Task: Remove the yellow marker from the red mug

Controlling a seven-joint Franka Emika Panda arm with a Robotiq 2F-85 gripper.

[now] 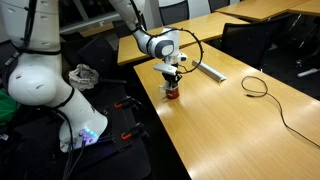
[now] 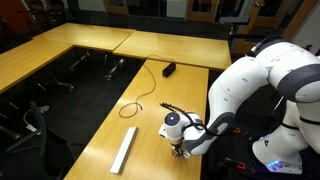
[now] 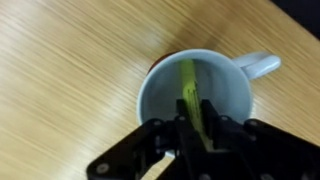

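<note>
My gripper has the yellow marker, which leans inside the red mug now. It will let go of it on the bare wood [image 1: 161, 85] [image 3: 283, 112] close beside the red mug's handle.
The red mug [image 3: 160, 100] sits on the wooden table. In the wrist view I look down into its pale inside, handle at the upper right. The yellow marker [image 3: 187, 82] leans inside it, its upper end between my fingers. My gripper [image 3: 200, 122] is directly over the mug mouth and shut on the marker. In an exterior view the mug [image 1: 172, 94] shows as a small red shape under the gripper [image 1: 172, 82] near the table's edge. In the exterior view from the robot's side the gripper [image 2: 180, 147] hides the mug almost fully.
A long grey flat bar [image 1: 210, 71] lies on the table beyond the mug, also seen in an exterior view [image 2: 125, 150]. A black cable [image 1: 262, 90] loops across the table [image 1: 230, 120]. Chairs stand around the tables.
</note>
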